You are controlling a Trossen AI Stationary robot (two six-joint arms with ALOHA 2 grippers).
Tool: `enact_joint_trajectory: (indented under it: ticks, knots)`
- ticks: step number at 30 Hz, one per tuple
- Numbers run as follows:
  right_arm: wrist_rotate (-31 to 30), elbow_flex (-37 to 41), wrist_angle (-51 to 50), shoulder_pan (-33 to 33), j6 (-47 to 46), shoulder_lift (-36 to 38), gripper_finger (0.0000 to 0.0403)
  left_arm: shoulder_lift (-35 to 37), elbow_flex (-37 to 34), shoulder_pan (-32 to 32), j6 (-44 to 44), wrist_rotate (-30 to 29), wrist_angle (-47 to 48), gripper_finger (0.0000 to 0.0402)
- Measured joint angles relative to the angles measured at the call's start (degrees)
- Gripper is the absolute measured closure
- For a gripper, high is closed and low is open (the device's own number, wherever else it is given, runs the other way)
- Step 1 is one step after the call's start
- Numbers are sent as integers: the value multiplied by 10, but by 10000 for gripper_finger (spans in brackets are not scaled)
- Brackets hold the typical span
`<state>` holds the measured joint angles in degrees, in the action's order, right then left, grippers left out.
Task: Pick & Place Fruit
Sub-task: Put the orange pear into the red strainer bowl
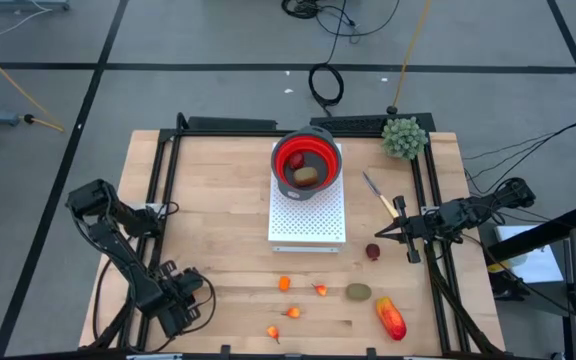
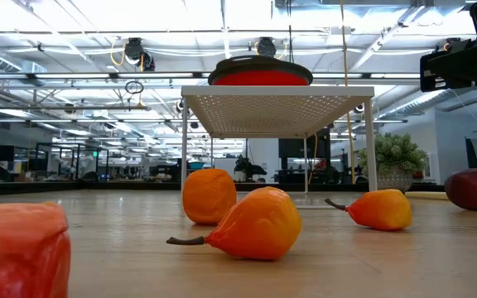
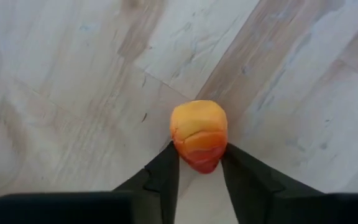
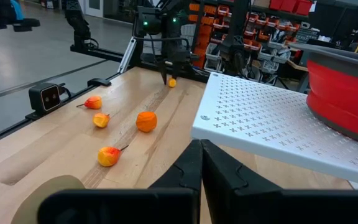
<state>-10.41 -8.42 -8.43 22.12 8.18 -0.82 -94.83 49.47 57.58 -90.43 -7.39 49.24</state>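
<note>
My left fingers meet only the small fruit's red end, so next I open, reach deeper and close around its orange end point(image 3: 198, 118) before lifting.
A small orange-and-red fruit point(image 3: 197, 127) sits between the fingers of my left gripper point(image 3: 199, 154) near the table's front left corner. My left gripper point(image 1: 183, 300) hides it in the high view. Other fruit lies on the wood: an orange ball point(image 1: 284, 283), small orange-red pieces point(image 1: 320, 290) point(image 1: 291, 312), a brown-green oval point(image 1: 358, 292), a red-orange oblong point(image 1: 391, 318) and a dark-red ball point(image 1: 373, 251). A red bowl point(image 1: 306, 160) with fruit inside stands on a white perforated stand point(image 1: 308, 225). My right gripper point(image 4: 199, 152) is shut and level by the right edge. My left gripper pinches the small fruit's red end point(image 3: 185, 152) between its two fingers, one on each side. The fingers come from above, pointing down. The fruit's orange end sticks out beyond the fingertips, and the fruit is down at the tabletop point(image 4: 172, 82).
A green spiky ball plant point(image 1: 404, 137) stands at the far right corner. A yellow-handled knife point(image 1: 380, 195) lies right of the stand. Black rails point(image 1: 158, 190) run along the table's left and right sides. Bare wood lies between the left gripper and the stand.
</note>
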Motion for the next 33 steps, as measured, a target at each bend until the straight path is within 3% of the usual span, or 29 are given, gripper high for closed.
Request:
enact_joint_trajectory:
  ticks: [12,17,23,33]
  knots:
    - [0,0,0,0,0,0,403,-1,-1,-1,-4,-42,0,343]
    - [0,0,0,0,0,0,403,-2,-2,-2,-22,-64,2,347]
    - [0,0,0,0,0,0,403,-2,-2,-5,-27,-83,-4,306]
    - [0,0,0,0,0,0,403,-1,-2,-29,36,-81,-42,182]
